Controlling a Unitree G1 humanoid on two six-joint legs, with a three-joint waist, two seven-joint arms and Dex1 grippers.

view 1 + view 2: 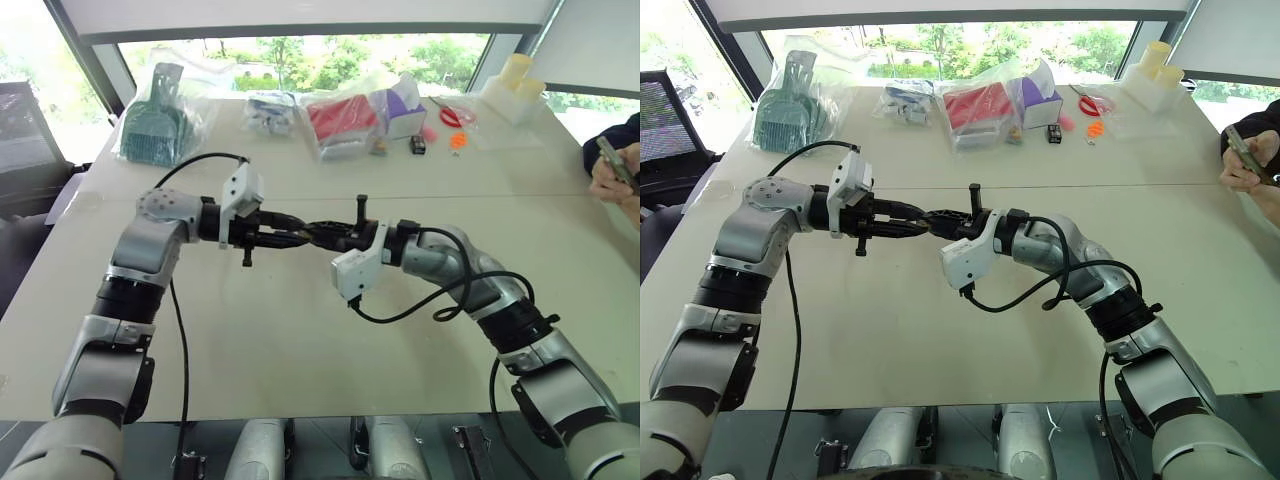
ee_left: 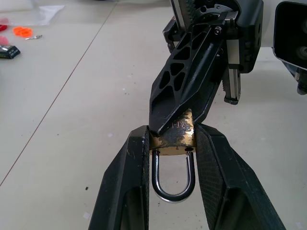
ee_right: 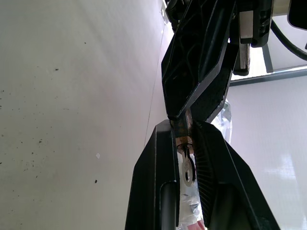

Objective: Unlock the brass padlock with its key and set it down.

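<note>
The brass padlock's body has both my grippers on it, so my left gripper will open, back away and close on nothing before it pushes the silvery shackle [image 2: 174, 199] open with its shut fingertips.
Above the middle of the table my two grippers meet tip to tip. My left gripper [image 1: 298, 238] is shut on the brass padlock [image 2: 173, 139], its fingers [image 2: 129, 163] pressing the yellowish body from both sides. The silvery shackle [image 2: 172, 187] looks open, one leg out of its hole, and points back toward the left wrist. My right gripper [image 1: 320, 234] comes in from the opposite side, its tips against the padlock's far end. It is shut on the padlock's body, and the key [image 3: 188, 171]'s small silvery head with a hole shows between its fingers [image 3: 163, 158]. The key's blade is hidden.
Along the table's far edge lie bagged goods: a green item [image 1: 155, 125], a red item [image 1: 345, 120], a purple and white box [image 1: 405, 110], red scissors [image 1: 457, 115] and a small dark item [image 1: 417, 145]. A person's hands [image 1: 615, 172] hold a phone at the right edge.
</note>
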